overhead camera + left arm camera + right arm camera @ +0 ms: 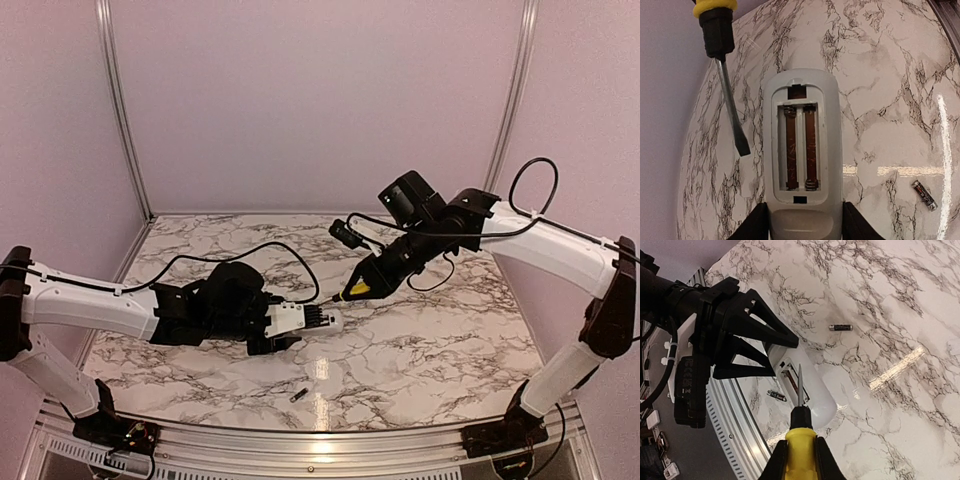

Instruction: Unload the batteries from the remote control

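Note:
My left gripper will put the white remote control down on the marble [234,330] under its black wrist.
My left gripper [275,325] is shut on the white remote control [305,318] and holds its near end between both fingers [802,220]. The remote's battery bay [801,150] is open and empty, with only springs and contacts showing. My right gripper [375,275] is shut on the yellow handle of a screwdriver [800,450]. The screwdriver's blade tip [742,147] hangs near the remote's back edge, not touching it. One battery [924,194] lies on the table in front of the remote, near the front rail [298,394]. In the right wrist view two batteries lie on the marble, one here [776,395] and one here [840,327].
The marble table [420,340] is walled at the back and sides, with a metal rail [330,440] along the front. A small white piece [955,346] lies at the right edge of the right wrist view. Black cables [250,255] trail over the table behind the left arm.

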Robot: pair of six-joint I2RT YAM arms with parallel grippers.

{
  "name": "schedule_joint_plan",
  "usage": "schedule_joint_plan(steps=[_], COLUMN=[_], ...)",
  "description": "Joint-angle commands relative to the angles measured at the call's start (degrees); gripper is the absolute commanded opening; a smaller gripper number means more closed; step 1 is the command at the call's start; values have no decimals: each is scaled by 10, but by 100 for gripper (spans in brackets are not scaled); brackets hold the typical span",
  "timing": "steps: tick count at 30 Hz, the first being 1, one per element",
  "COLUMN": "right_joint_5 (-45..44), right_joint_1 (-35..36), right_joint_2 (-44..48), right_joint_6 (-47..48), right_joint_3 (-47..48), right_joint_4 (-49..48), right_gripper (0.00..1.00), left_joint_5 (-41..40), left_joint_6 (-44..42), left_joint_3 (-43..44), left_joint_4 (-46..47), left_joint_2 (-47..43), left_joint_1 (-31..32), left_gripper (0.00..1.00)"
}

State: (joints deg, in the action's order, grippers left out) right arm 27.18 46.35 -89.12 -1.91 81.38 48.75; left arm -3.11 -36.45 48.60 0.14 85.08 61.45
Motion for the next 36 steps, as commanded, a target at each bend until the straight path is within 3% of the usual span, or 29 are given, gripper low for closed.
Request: schedule_joint_plan(steps=[1, 18, 36], right_joint_5=[-28, -153, -182], right_joint_1=[3, -10, -42], right_joint_2=[21, 55, 92], right_joint_6=[-17, -73, -119], right_joint_3=[33, 27, -27], right_joint_4=[-30, -83, -137], right_gripper=[0, 0, 0], left_joint_5=[-19, -147, -255], left_joint_6=[36, 181, 536], left_joint_3=[-12, -47, -11], left_joint_4=[19, 14, -97], left_joint_2=[-19, -43, -6], left_joint_1=[0, -13, -132], left_gripper=[0, 0, 0])
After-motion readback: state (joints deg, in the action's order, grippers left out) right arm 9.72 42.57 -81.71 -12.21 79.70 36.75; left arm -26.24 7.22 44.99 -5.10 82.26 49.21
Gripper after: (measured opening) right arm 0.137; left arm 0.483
